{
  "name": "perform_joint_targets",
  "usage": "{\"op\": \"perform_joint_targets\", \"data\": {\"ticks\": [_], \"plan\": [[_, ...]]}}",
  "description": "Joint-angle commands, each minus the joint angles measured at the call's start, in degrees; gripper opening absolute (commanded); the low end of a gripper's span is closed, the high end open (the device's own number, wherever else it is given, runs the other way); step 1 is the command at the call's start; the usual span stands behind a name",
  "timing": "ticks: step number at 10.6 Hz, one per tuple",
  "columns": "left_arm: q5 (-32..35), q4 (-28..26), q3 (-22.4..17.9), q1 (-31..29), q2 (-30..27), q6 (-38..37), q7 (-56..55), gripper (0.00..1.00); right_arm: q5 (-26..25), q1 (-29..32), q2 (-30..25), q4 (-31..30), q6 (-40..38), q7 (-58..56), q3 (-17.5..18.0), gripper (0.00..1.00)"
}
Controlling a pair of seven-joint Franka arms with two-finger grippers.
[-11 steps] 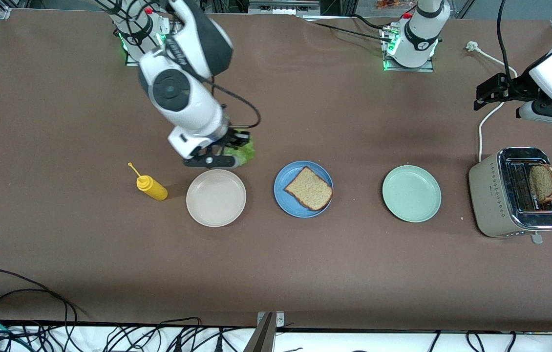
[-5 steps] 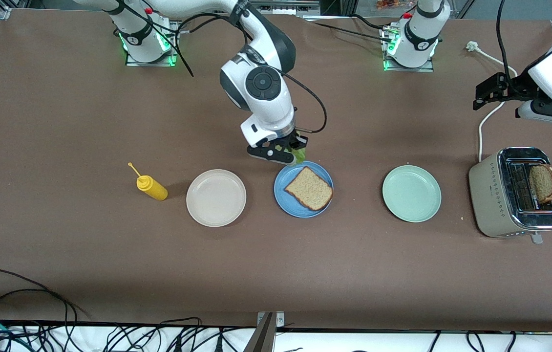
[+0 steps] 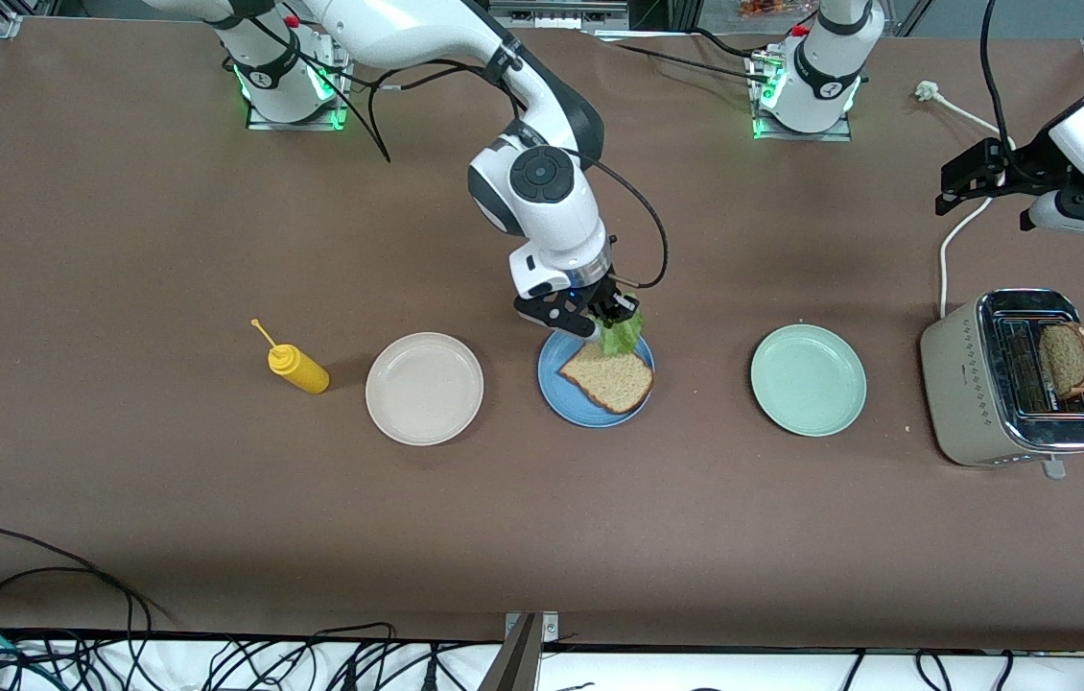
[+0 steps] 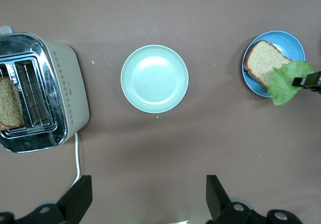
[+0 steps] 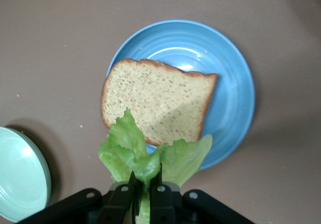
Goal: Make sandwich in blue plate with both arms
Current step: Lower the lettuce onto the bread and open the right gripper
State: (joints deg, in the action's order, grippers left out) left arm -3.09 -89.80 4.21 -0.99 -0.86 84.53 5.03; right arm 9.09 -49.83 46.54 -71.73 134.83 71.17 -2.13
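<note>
Next, my right gripper releases the lettuce leaf on top of the bread slice (image 3: 610,375) (image 5: 157,109) that lies on the blue plate. The leaf now hangs over the plate's rim.
The blue plate (image 3: 561,403) sits mid-table with one brown bread slice (image 3: 607,377) lying flat on it. My right gripper (image 3: 611,321) hangs over the plate's rim on the robots' side, shut on a ruffled green lettuce leaf (image 3: 621,334). In the right wrist view the lettuce (image 5: 130,148) is pinched in the right gripper (image 5: 148,181) and overlaps the bread (image 5: 160,101) edge on the plate (image 5: 230,83). A second slice (image 3: 1068,360) stands in the toaster (image 3: 974,384). My left gripper (image 3: 959,187) waits open and empty in the air above the table near the toaster; its wide-apart jaws show as the left gripper (image 4: 148,186).
A beige-white plate (image 3: 424,388) and a yellow squeeze bottle (image 3: 297,368) lie toward the right arm's end. A mint-green plate (image 3: 808,380) sits between the blue plate and the toaster. A white power cable (image 3: 959,226) runs from the toaster toward the robots' side.
My right arm has carried the lettuce from beside the beige-white plate toward the left arm's end, and it now hangs over the blue plate's rim. The left arm has barely shifted.
</note>
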Motion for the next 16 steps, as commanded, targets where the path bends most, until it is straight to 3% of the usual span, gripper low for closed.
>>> {"op": "perform_joint_targets", "data": {"ticks": [1, 3, 9, 13, 14, 15, 16], "plan": [[-0.6, 1.8, -0.2, -0.3, 0.6, -1.2, -0.3, 1.0, -0.4, -0.9, 4.2, 4.1, 4.4, 2.0, -2.2, 0.0], [-0.6, 1.8, -0.2, -0.3, 0.6, -1.3, -0.4, 1.0, -0.4, -0.8, 4.4, 4.1, 4.3, 0.2, -3.9, 0.0], [-0.5, 1.8, -0.2, -0.3, 0.6, -1.2, -0.3, 1.0, -0.5, -1.1, 6.8, 3.7, 4.7, -2.2, -4.5, 0.0], [0.3, 1.9, -0.1, -0.2, 0.7, -1.2, -0.2, 1.0, -0.7, -2.2, 8.1, 1.9, 10.0, -2.1, -4.5, 0.0], [0.3, 1.9, -0.1, -0.2, 0.7, -1.2, -0.3, 1.0, -0.7, -2.2, 8.0, 1.9, 10.0, -2.4, -4.6, 0.14], [0.4, 1.9, -0.1, -0.2, 0.7, -1.2, -0.3, 1.0, -0.9, -2.3, 7.9, 2.0, 9.8, -2.5, -4.8, 0.79], [0.3, 1.9, -0.2, -0.2, 0.7, -1.2, -0.3, 1.0, -1.7, -2.6, 7.8, 2.0, 9.4, -3.1, -5.8, 1.0]]}}
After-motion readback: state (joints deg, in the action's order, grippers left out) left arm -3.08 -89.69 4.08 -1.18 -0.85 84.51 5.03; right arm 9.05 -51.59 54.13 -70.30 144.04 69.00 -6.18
